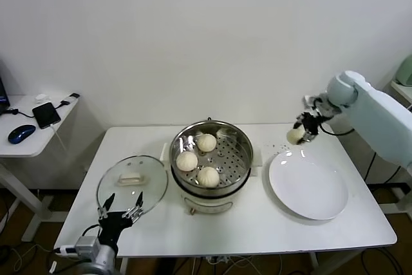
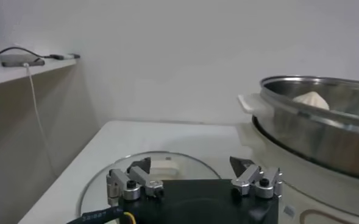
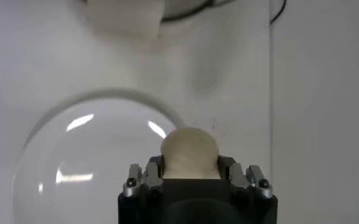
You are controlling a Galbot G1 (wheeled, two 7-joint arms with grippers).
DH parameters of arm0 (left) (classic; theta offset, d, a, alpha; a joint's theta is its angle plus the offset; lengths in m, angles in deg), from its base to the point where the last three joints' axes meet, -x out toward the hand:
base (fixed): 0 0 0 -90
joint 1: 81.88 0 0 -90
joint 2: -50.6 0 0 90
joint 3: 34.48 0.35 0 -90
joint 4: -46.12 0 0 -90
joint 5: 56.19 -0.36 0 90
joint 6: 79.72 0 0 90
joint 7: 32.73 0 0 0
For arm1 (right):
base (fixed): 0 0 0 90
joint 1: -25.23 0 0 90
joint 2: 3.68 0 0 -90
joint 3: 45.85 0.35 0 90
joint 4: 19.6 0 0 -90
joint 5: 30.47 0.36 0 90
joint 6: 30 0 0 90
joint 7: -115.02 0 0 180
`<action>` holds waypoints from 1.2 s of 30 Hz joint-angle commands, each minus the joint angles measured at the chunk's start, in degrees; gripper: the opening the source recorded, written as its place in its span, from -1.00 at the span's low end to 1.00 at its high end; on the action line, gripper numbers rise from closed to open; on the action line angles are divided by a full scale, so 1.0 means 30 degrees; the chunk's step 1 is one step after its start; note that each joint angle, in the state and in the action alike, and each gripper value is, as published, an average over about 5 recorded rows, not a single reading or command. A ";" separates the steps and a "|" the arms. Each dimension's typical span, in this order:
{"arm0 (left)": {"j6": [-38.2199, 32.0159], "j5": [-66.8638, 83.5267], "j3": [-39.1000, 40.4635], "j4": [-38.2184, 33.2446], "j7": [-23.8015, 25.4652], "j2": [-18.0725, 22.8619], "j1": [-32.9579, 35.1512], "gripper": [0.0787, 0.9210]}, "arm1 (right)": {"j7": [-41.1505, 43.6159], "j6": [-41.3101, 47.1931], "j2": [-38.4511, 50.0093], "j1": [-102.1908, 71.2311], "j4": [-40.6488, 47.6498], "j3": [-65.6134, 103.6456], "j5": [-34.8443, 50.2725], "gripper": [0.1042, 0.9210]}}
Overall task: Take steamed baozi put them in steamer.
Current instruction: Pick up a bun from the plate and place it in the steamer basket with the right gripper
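The robot's right gripper will release the baozi on the bare part of the steamer tray (image 1: 231,155) facing the white plate.
Three pale round baozi (image 1: 206,142) (image 1: 187,160) (image 1: 208,176) lie on the perforated tray of the shiny steel steamer (image 1: 239,143) at the table's middle. My right gripper (image 1: 300,132) hangs above the far edge of the white plate (image 1: 309,191), shut on one more baozi (image 1: 295,135). In the right wrist view this baozi (image 3: 189,151) bulges out between the jaws of the right gripper (image 3: 189,167), over the plate (image 3: 88,158). My left gripper (image 1: 120,205) waits open near the table's front left. In the left wrist view, the left gripper (image 2: 191,165) faces the glass lid.
A round glass lid (image 1: 132,181) with a white handle lies flat left of the steamer, just beyond the left gripper. A side table at far left carries a phone (image 1: 46,114) and a mouse (image 1: 21,133). Dark specks dot the table by the plate's far rim.
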 commanded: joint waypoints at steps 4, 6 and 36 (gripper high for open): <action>-0.0199 -0.0213 0.0032 -0.0802 -0.0071 0.0083 0.0105 0.77 | -0.0956 0.6951 -0.3121 0.6545 -0.3940 -0.7115 0.8903 0.18; -0.0208 -0.0175 -0.0094 -0.0864 -0.0086 0.0045 0.0121 0.77 | -0.1110 0.7139 -0.3677 0.6341 -0.3849 -0.7235 0.8947 0.18; -0.0221 0.0020 -0.0179 -0.0577 -0.0094 0.0094 -0.0163 0.77 | -0.3895 0.8717 -0.6362 0.2578 -0.1576 -0.8376 0.6259 0.18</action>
